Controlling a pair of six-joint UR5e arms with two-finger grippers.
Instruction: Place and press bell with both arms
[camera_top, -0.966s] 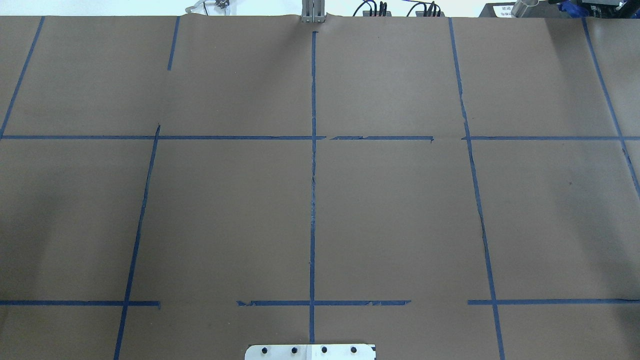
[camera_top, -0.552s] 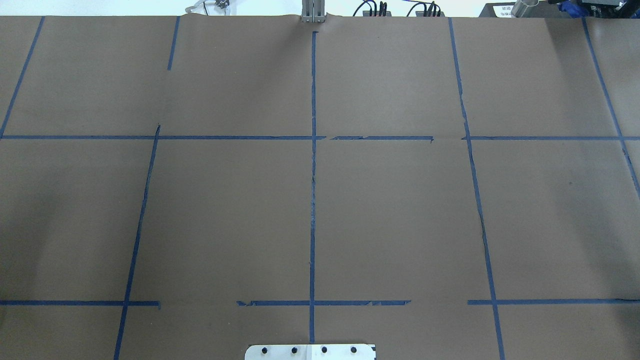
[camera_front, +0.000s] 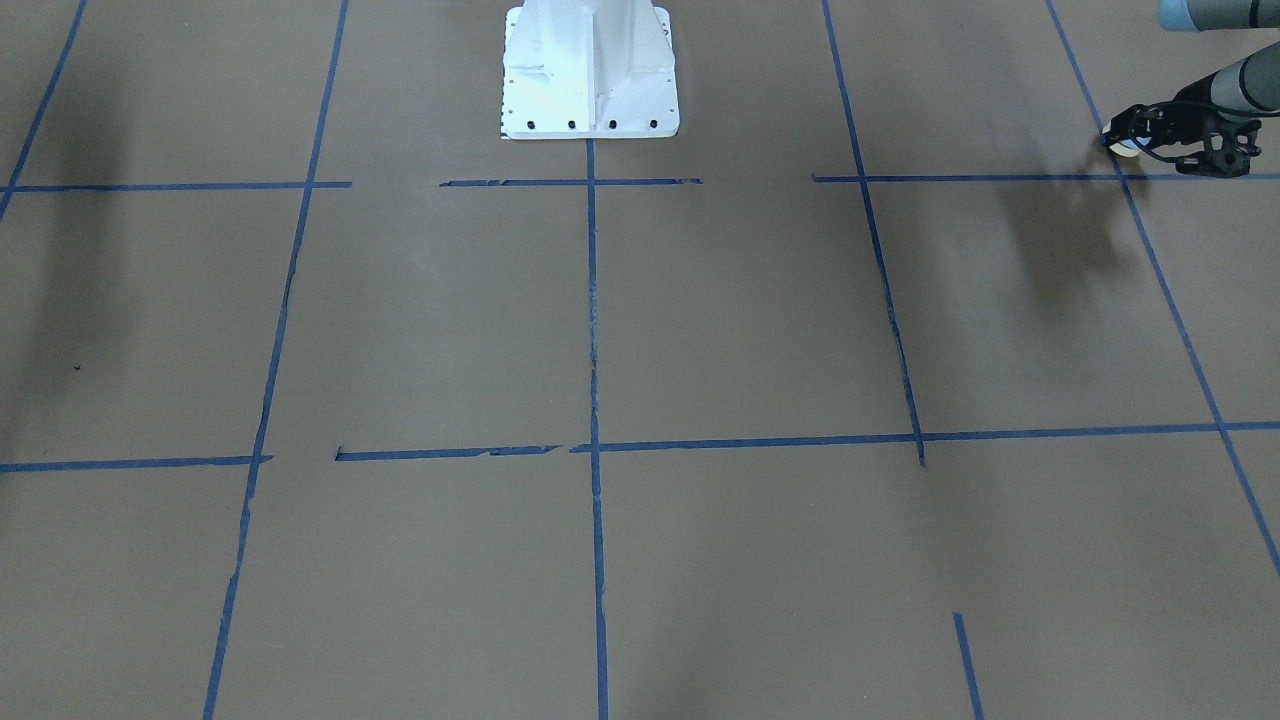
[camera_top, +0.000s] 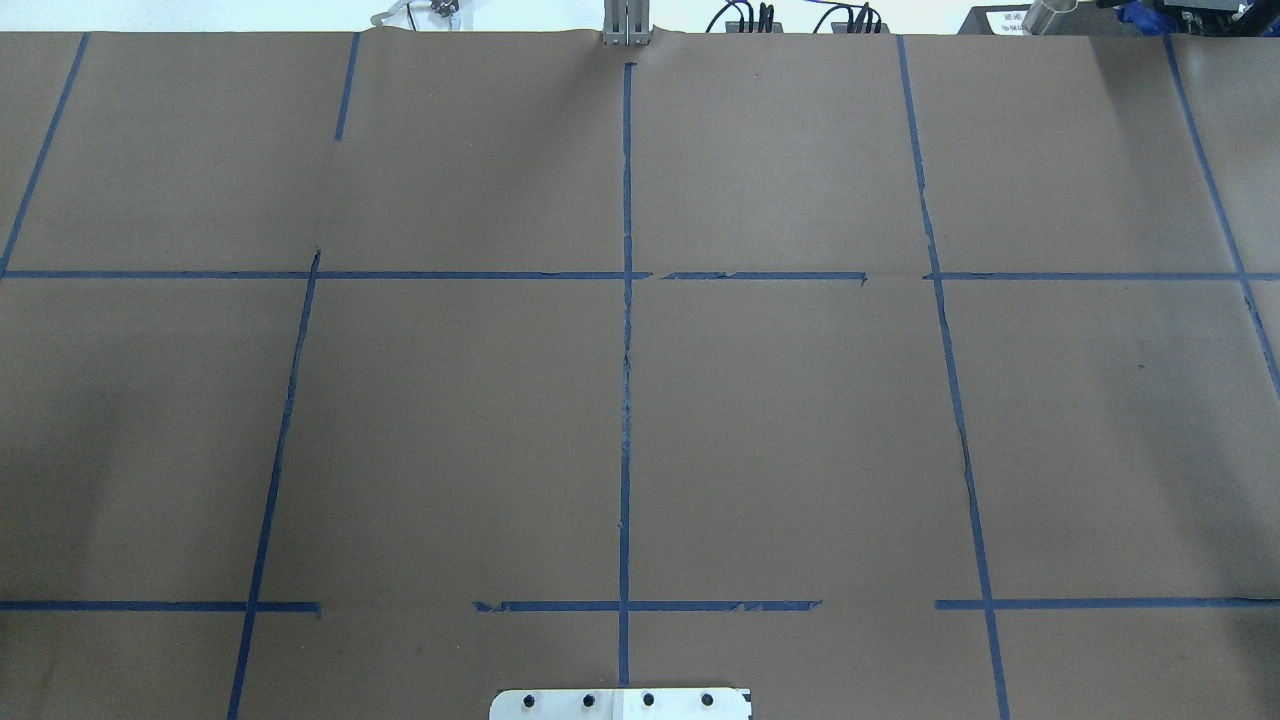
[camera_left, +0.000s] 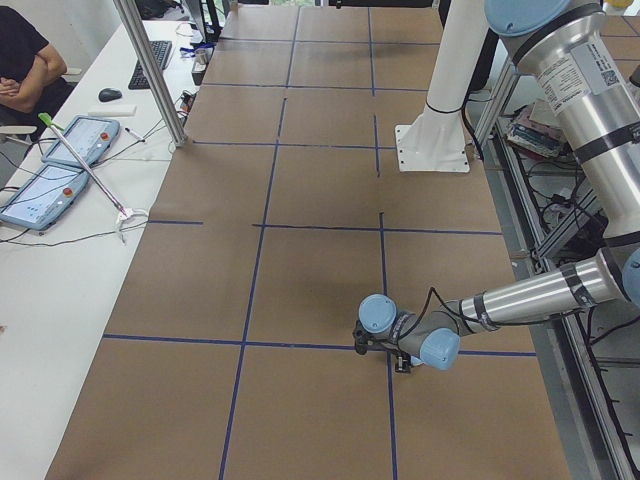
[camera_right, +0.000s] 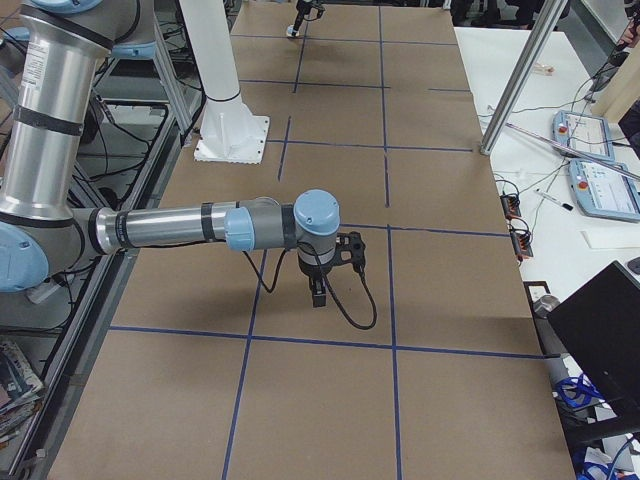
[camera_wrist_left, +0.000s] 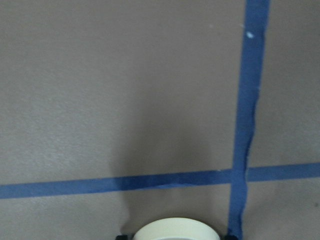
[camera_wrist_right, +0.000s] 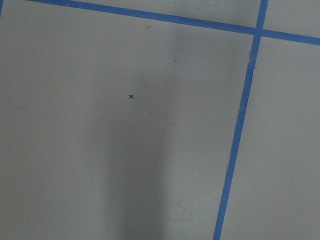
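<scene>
Next, I release the bell with my left gripper on the pedestal's blue tape line, just before its farther tape crossing (camera_front: 588, 394).
The bell shows only in part. Its cream rim (camera_wrist_left: 175, 229) sits at the bottom of the left wrist view between two black fingertips (camera_wrist_left: 120, 237). In the front-facing view it is a small pale spot (camera_front: 1122, 149) at the tip of my left gripper (camera_front: 1130, 141), which is shut on it low over the paper, by a blue tape crossing. The left gripper also shows in the left view (camera_left: 365, 342). My right gripper (camera_right: 318, 292) shows only in the right view, pointing down over the paper, and I cannot tell whether it is open or shut. The overhead view shows no arm.
Brown paper with a grid of blue tape lines (camera_top: 626, 400) covers the table. The white pedestal (camera_front: 590, 75) stands at the robot's edge. A side table with tablets (camera_left: 75, 140), a metal post (camera_left: 150, 70) and a seated person (camera_left: 20, 70) lies beyond the far edge.
</scene>
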